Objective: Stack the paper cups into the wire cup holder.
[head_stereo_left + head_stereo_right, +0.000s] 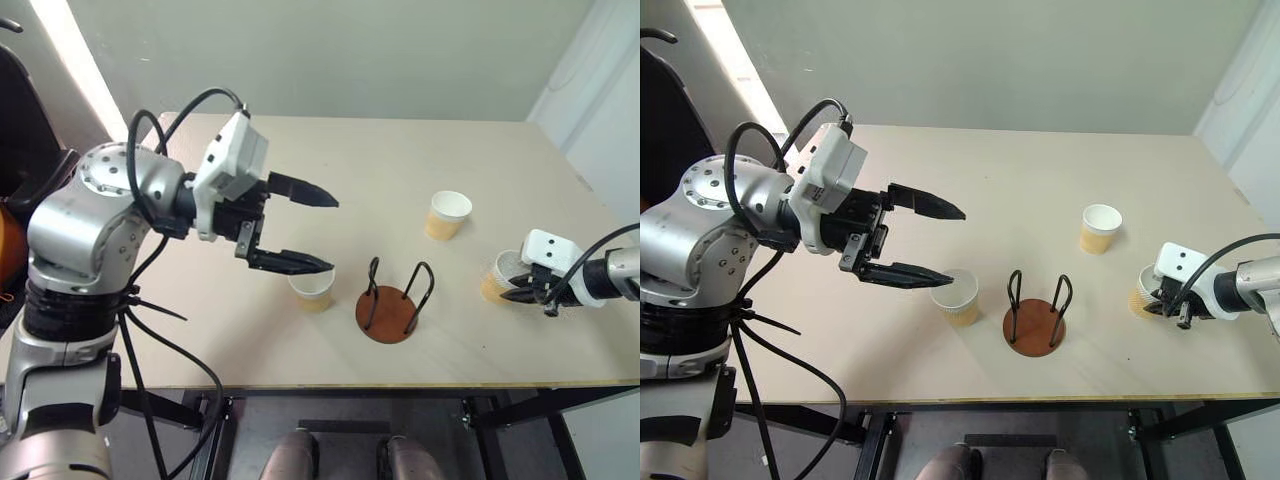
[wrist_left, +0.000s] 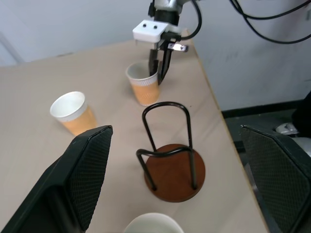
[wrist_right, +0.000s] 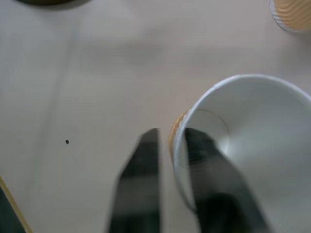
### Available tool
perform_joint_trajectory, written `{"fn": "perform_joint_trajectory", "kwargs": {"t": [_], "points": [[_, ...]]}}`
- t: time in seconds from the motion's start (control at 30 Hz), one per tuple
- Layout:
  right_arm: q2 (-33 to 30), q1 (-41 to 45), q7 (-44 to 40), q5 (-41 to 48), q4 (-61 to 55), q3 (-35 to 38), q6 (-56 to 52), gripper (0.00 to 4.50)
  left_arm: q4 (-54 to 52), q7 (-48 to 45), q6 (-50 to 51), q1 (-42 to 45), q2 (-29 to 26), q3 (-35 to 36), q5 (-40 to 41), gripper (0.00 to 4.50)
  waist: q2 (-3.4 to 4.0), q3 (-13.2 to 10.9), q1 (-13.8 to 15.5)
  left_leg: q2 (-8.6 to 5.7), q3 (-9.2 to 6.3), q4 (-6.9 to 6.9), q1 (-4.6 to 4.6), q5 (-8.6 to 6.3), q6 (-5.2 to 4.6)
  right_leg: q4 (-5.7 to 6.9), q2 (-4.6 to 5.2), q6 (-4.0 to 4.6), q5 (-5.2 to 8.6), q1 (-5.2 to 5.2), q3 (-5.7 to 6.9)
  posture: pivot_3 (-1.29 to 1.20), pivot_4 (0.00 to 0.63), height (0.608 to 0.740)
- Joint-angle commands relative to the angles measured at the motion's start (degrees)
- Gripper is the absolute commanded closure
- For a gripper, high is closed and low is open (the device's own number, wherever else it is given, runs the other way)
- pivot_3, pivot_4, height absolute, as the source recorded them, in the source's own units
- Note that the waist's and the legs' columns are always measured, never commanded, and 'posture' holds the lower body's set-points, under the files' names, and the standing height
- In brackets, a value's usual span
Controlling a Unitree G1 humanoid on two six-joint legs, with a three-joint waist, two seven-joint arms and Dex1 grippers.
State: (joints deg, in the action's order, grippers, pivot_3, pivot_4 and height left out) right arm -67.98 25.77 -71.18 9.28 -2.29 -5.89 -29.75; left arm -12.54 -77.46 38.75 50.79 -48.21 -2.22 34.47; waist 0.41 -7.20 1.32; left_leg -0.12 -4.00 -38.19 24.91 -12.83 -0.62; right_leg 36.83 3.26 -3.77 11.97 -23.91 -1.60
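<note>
The paper cup will drop from my right gripper onto the reddish-brown disc [image 1: 389,312] between the holder's two black wire loops.
The wire cup holder [image 1: 388,314], a reddish-brown disc with two black wire loops, stands near the table's front edge with nothing in it. One paper cup [image 1: 313,290] stands upright just left of it. My left gripper [image 1: 332,235] hangs open above and left of that cup, pointing right and holding nothing. A second paper cup [image 1: 447,215] stands further back on the right. At the right side, my right gripper [image 1: 522,291] is shut on the rim wall of a third paper cup [image 1: 497,276]. In the right wrist view one finger [image 3: 209,165] is inside this cup [image 3: 252,141].
The beige table [image 1: 350,160] has bare room at the back and left. Its right edge lies close behind my right gripper. A dark chair [image 1: 20,120] stands off the table's left side.
</note>
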Motion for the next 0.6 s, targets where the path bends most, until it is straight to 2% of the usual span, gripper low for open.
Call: {"fn": "perform_joint_trajectory", "kwargs": {"t": [0.03,0.17,0.3,0.4,0.5,0.6], "points": [[-2.6,2.1,-4.0,2.0,-2.9,2.7,1.0,4.45,0.3,0.7,-1.3,-0.1,-0.5,0.1,-1.1,0.0,0.0,0.0,0.0,0.0,0.0,0.03,0.0,0.0,0.0,0.0,0.0,0.01,0.0,-0.01,0.0,0.0,0.15,0.74],[-4.9,7.9,-9.9,8.1,-5.3,6.7,0.2,4.45,1.3,0.4,-2.9,-0.5,-0.9,-1.2,-3.2,0.0,0.11,-0.1,-0.1,-0.01,-0.01,0.08,0.03,0.0,0.05,-0.02,0.0,0.21,0.12,-0.04,0.01,0.0,0.15,0.74],[-1.4,27.4,-15.1,15.6,-5.4,6.0,-2.2,4.45,2.1,0.2,-3.8,-0.6,-0.8,-1.2,-3.6,0.0,0.19,-0.1,-0.5,-0.04,0.0,0.19,0.05,0.16,0.31,-0.01,-0.02,0.52,0.3,-0.18,-0.03,0.0,0.15,0.74],[2.7,35.0,-17.5,16.9,-5.8,2.4,-2.7,4.45,2.1,0.3,-4.2,-0.8,-0.8,-1.4,-3.8,0.0,0.01,0.0,-0.7,0.09,-0.13,0.27,0.0,0.2,0.35,0.05,-0.15,0.79,0.46,-0.2,0.06,0.0,0.15,0.74],[6.3,38.1,-20.5,16.8,-6.8,-1.4,-1.5,4.45,1.6,0.5,-4.3,-1.4,-0.9,-1.5,-3.9,0.0,-0.02,0.0,-0.8,0.22,-0.26,0.23,-0.01,0.21,0.38,0.08,-0.2,0.97,0.56,-0.17,0.12,0.0,0.15,0.74],[6.8,37.6,-21.3,16.1,-7.1,-5.8,1.4,4.45,0.6,0.7,-4.0,-2.1,-1.5,-1.2,-3.7,0.0,0.07,0.0,-0.7,0.17,-0.26,0.22,0.06,0.24,0.42,0.11,-0.15,0.97,0.56,-0.23,0.12,0.0,0.15,0.74]]}}
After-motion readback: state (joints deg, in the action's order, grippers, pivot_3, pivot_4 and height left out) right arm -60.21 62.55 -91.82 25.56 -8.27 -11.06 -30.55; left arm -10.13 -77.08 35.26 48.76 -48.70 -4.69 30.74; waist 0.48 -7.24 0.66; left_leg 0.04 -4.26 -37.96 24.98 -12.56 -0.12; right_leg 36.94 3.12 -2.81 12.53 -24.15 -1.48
